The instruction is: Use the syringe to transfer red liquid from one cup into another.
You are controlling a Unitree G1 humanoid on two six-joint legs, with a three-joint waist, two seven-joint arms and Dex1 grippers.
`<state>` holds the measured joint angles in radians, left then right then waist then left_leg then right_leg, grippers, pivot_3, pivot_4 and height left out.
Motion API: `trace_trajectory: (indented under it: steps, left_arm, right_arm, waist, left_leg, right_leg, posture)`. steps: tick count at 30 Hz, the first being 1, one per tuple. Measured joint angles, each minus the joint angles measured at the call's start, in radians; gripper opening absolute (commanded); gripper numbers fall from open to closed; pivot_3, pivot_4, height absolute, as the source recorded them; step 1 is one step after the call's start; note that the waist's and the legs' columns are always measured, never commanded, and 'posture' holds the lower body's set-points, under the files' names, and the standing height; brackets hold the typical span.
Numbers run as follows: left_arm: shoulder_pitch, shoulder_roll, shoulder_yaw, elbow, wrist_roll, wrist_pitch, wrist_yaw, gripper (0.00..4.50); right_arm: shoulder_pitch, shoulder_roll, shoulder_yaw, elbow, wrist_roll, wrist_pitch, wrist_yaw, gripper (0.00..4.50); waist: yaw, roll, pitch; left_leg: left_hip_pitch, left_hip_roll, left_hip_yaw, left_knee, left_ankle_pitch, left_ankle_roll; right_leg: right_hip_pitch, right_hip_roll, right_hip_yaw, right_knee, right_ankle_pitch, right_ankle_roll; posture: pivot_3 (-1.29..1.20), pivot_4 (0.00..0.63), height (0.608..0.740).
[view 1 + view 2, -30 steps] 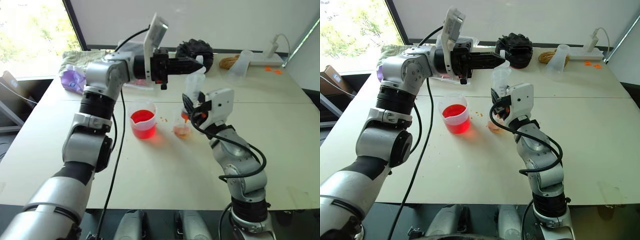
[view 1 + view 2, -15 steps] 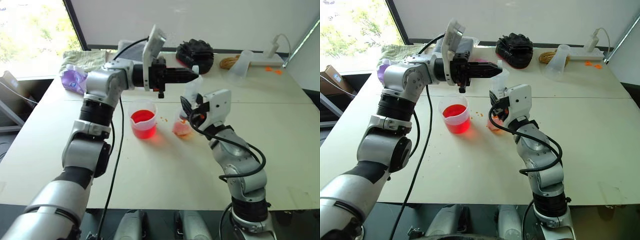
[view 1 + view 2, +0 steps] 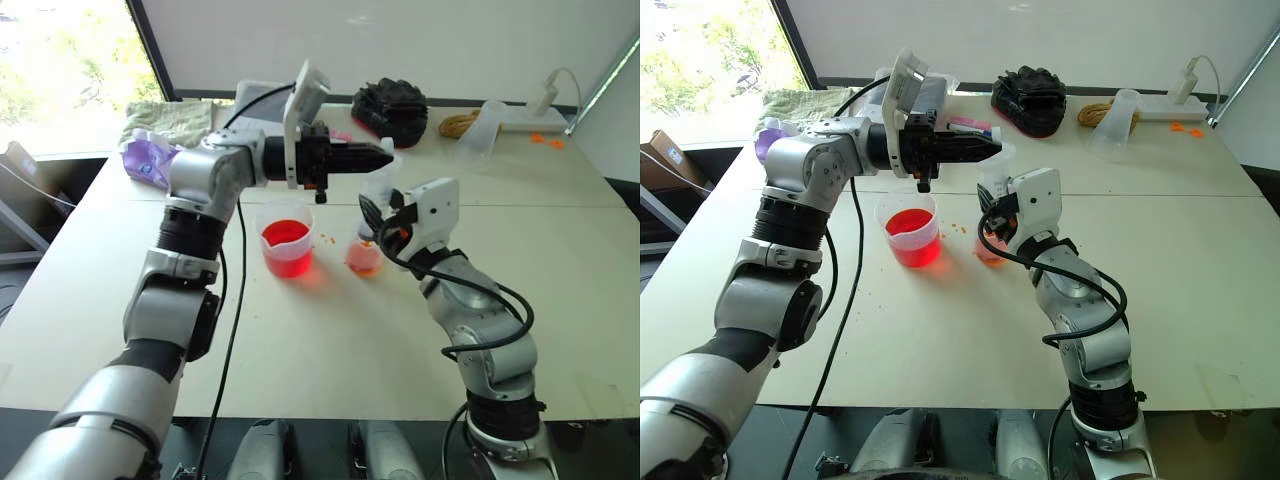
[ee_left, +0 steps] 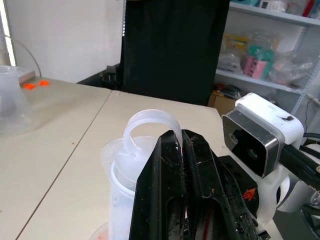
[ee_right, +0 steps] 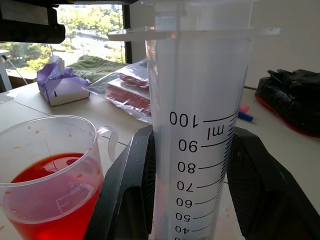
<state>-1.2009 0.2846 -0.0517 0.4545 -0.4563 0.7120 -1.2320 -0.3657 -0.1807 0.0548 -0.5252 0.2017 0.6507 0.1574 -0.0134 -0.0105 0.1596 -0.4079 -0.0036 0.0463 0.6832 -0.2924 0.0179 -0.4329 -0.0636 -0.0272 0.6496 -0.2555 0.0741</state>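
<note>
The syringe will leave my right gripper on the table [image 3: 450, 262] beside the smaller cup, opposite the spouted cup.
The syringe [image 5: 200, 125] stands upright over the smaller clear cup [image 3: 363, 258], which holds a little orange-red liquid. My right gripper [image 3: 384, 214] is shut on its barrel. At the syringe's top, my left gripper [image 3: 386, 155] lies level and shut, its fingertips [image 4: 181, 142] against the plunger's white ring [image 4: 145, 127]. The wider spouted cup [image 3: 287, 240], more than half full of red liquid [image 3: 285, 247], stands just left of the small cup on the table [image 3: 300, 350].
At the table's far edge lie a black bag [image 3: 392, 105], a coil of rope [image 3: 458, 123], an overturned clear cup [image 3: 480, 130] and a power strip [image 3: 545, 100]. A purple tissue pack [image 3: 145, 160] and a green towel [image 3: 170, 118] lie at the far left.
My left gripper has sunk a little together with the plunger's top. The right gripper and the syringe barrel have stayed in place over the small cup.
</note>
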Motion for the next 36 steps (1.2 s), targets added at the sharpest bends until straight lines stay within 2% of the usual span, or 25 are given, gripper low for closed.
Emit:
trace_trajectory:
  steps: [3, 6, 10, 15, 23, 28, 32, 36]
  left_arm:
    - [-0.027, 0.011, 0.010, 0.008, -0.014, 0.039, 0.012, 0.06]
    - [-0.038, 0.027, 0.019, 0.005, -0.021, 0.061, 0.016, 0.86]
    - [-0.029, 0.058, 0.011, 0.004, -0.008, 0.065, 0.015, 2.35]
    - [-0.017, 0.097, -0.003, 0.001, -0.005, 0.064, 0.005, 2.35]
    - [-0.009, 0.277, 0.070, -0.019, -0.011, 0.096, 0.029, 2.35]
    - [0.148, 0.419, 0.064, -0.189, -0.035, 0.178, -0.019, 2.35]
    - [0.218, 0.448, 0.049, -0.305, -0.059, 0.204, -0.047, 2.35]
    - [0.264, 0.433, 0.025, -0.387, -0.081, 0.210, -0.042, 2.35]
  right_arm:
    - [-0.013, 0.000, -0.005, 0.001, 0.001, -0.002, 0.005, 1.41]
    - [-0.030, 0.001, -0.012, 0.003, 0.001, -0.006, 0.008, 1.41]
    - [-0.040, 0.000, -0.045, 0.013, 0.001, -0.026, 0.010, 1.41]
    - [-0.057, 0.003, -0.044, 0.013, 0.002, -0.047, 0.024, 1.41]
    - [-0.057, 0.003, -0.055, 0.013, 0.020, -0.048, 0.033, 1.41]
    - [-0.056, -0.009, -0.073, 0.019, 0.040, -0.046, 0.048, 1.41]
    - [-0.076, -0.033, -0.086, 0.034, 0.064, -0.022, 0.066, 1.41]
    - [-0.099, -0.090, -0.148, 0.036, 0.108, 0.030, 0.088, 1.41]
  waist:
    - [0.000, 0.000, 0.000]
    - [0.000, 0.000, 0.000]
    - [-0.001, 0.000, 0.000]
    - [-0.001, 0.000, 0.000]
    - [-0.002, 0.000, 0.000]
    - [-0.002, 0.000, 0.000]
    - [0.005, 0.000, 0.000]
    - [0.003, 0.000, 0.000]
  left_leg:
    - [0.000, 0.000, 0.000, 0.000, 0.000, 0.000]
    - [0.000, 0.000, 0.000, 0.000, 0.000, 0.000]
    - [0.000, 0.000, 0.000, 0.000, 0.000, 0.000]
    - [0.000, 0.000, 0.000, 0.000, 0.000, 0.000]
    - [0.000, 0.000, 0.000, 0.000, 0.000, 0.000]
    - [0.000, 0.001, 0.000, 0.000, 0.001, -0.001]
    - [0.000, 0.000, 0.000, 0.001, 0.000, -0.001]
    - [0.000, 0.000, 0.000, 0.001, 0.000, 0.000]
  right_leg:
    - [0.000, 0.000, 0.000, 0.000, 0.000, 0.000]
    - [0.000, 0.000, 0.000, 0.000, 0.000, 0.000]
    - [0.000, 0.000, 0.000, 0.000, 0.000, 0.000]
    - [0.000, 0.000, 0.000, 0.000, 0.000, 0.000]
    - [0.000, 0.000, 0.000, 0.000, 0.000, 0.000]
    - [0.000, -0.001, 0.000, 0.001, 0.000, 0.000]
    - [0.001, -0.001, 0.000, 0.000, 0.000, 0.000]
    - [0.001, -0.001, 0.000, 0.000, 0.000, 0.000]
  posture:
    - [0.00, 0.150, 0.740]
    - [0.00, 0.150, 0.740]
    - [0.00, 0.150, 0.740]
    - [0.00, 0.150, 0.740]
    - [0.00, 0.150, 0.740]
    - [0.00, 0.150, 0.740]
    - [0.00, 0.150, 0.740]
    - [0.00, 0.150, 0.740]
